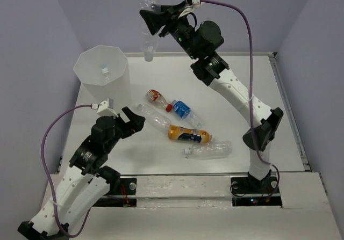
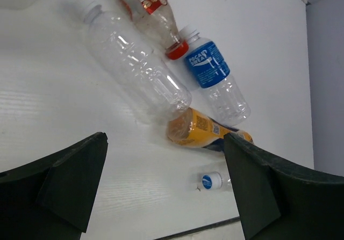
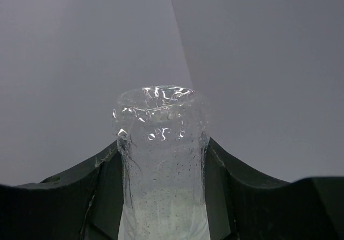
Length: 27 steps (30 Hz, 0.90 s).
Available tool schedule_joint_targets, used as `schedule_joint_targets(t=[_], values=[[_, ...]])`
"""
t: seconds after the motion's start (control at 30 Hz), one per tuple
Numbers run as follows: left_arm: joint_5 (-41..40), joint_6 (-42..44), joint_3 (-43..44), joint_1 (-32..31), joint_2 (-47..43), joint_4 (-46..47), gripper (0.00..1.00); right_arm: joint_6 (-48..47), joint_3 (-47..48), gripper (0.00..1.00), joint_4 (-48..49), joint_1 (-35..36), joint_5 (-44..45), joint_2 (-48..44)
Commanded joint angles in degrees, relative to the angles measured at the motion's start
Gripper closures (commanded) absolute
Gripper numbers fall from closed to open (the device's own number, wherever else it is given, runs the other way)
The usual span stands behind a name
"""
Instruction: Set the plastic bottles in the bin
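Note:
I need to close my left gripper on the upper body (image 1: 149, 113) (image 2: 115, 44) of the clear bottle next to the red-labelled bottle, a little below its cap.
My right gripper (image 1: 151, 22) is shut on a plain clear bottle (image 1: 149, 48), held high over the table's far edge, to the right of the bin (image 1: 102, 73). In the right wrist view the bottle (image 3: 161, 159) stands between my fingers (image 3: 86, 197), and the gripper (image 3: 161, 202) is against the bare wall. My left gripper (image 1: 135, 123) is open and empty, low beside a clear bottle (image 1: 153, 116). A red-labelled (image 1: 156, 96), a blue-labelled (image 1: 183, 110), an orange (image 1: 188, 134) and another clear bottle (image 1: 212, 150) lie mid-table.
The left wrist view shows the clear bottle (image 2: 137, 63), the red-labelled one (image 2: 148, 1), the blue-labelled one (image 2: 212, 71), the orange one (image 2: 201, 128) and a white-and-blue cap (image 2: 211, 181) ahead of my open gripper (image 2: 166, 189). Grey walls enclose the table.

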Motion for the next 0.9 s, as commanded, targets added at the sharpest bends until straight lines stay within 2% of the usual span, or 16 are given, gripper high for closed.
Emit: schedule_joint_targets(t=[0.0, 0.27, 0.47, 0.6, 0.67, 0.7, 0.77, 0.87], values=[[-1.18, -11.07, -4.83, -0.36, 0.24, -2.68, 0.01, 10.58, 6.23, 0.71, 18.69, 0.35, 4.63, 9.72], [1.73, -13.36, -9.05, -0.36, 0.32, 0.92, 0.01, 14.83, 23.82, 0.71, 26.63, 3.69, 11.83, 27.15], [2.17, -14.24, -11.25, -0.36, -1.08, 3.39, 0.01, 13.95, 19.89, 0.71, 28.48, 4.22, 12.72, 29.35], [3.49, -15.21, -12.75, -0.36, -0.56, 6.38, 0.01, 12.99, 21.55, 0.71, 26.02, 4.83, 10.62, 32.16], [2.96, -15.3, -12.93, -0.36, 0.49, 7.95, 0.01, 10.18, 20.86, 0.61, 24.88, 6.15, 9.74, 32.43], [2.44, -15.38, -13.02, -0.36, 0.76, 8.49, 0.01, 8.17, 20.33, 0.42, 24.0, 6.15, 8.6, 32.08], [2.17, -15.56, -13.37, -0.28, 1.64, 10.85, 0.01, 6.14, 19.45, 0.22, 21.98, 6.68, 6.84, 31.21], [1.73, -16.52, -13.81, -0.36, 2.87, 14.11, 0.01, 2.62, 17.69, 0.14, 17.59, 7.3, 5.69, 29.36]])
